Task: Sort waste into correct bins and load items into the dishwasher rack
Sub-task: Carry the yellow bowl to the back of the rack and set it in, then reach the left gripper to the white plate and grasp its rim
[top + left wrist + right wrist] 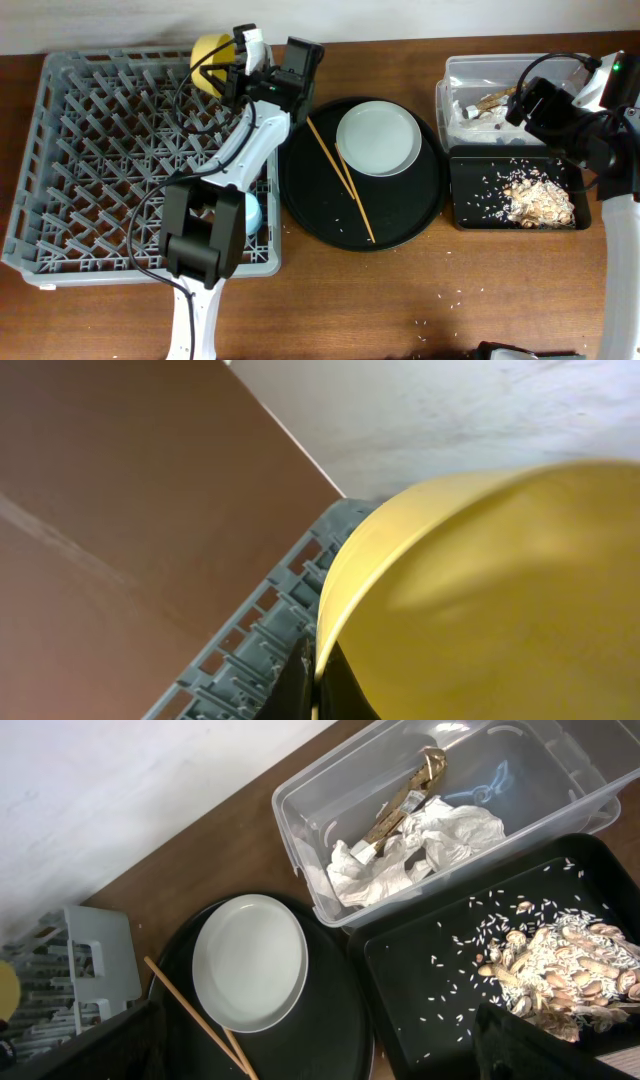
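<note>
Next, my left gripper releases the yellow bowl, now held on edge at the rack's far edge, in the grey rack's far corner point(246, 100), on the side that is next to the round black tray.
My left gripper point(228, 62) is shut on the rim of the yellow bowl point(208, 55) and holds it on edge at the far edge of the grey dishwasher rack point(90, 170). In the left wrist view the bowl point(500, 600) fills the right half of the frame, pinched at my fingertips point(318, 685). The plate point(377, 137) and two chopsticks point(340, 180) lie on the round black tray point(300, 195). A blue cup point(253, 212) shows in the rack under my left arm. My right gripper point(320, 1040) is open and empty above the clear tub point(560, 780), which holds napkins point(420, 845) and a wrapper point(405, 795). The black tray point(420, 970) holds food scraps point(565, 970).
Rice crumbs lie scattered on the wooden table point(440, 300) in front of the round tray. The rack's far edge point(260, 630) lies close to the white wall point(450, 410). The pink cup is out of view.
</note>
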Robot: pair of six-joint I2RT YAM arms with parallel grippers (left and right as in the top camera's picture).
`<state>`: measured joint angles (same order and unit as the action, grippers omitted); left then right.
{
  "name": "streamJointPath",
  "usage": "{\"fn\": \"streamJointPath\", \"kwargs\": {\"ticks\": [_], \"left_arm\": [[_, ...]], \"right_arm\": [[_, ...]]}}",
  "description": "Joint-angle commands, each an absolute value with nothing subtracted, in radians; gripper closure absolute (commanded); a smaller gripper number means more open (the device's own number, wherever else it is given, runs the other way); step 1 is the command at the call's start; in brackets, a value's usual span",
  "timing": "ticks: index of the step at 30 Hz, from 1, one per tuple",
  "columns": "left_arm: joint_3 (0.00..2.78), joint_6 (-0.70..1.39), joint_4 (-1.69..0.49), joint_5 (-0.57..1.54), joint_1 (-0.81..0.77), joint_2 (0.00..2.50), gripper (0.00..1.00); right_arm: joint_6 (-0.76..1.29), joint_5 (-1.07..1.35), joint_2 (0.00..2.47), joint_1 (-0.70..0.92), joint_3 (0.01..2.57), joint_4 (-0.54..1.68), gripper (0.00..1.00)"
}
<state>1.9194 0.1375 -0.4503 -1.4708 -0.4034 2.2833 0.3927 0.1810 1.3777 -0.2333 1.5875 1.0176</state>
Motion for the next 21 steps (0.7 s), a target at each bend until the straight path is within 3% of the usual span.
{"fn": "streamJointPath", "kwargs": {"ticks": [1, 21], "left_arm": [[1.916, 0.122, -0.445, -1.455, -0.406, 2.312, 1.0], [1.916, 0.117, -0.438, -1.454, -0.448, 2.363, 1.0]], "right_arm": [[0.398, 0.175, 1.381, -0.236, 1.595, 1.014, 0.01], [0.398, 0.176, 1.381, -0.236, 1.595, 1.026, 0.01]]}}
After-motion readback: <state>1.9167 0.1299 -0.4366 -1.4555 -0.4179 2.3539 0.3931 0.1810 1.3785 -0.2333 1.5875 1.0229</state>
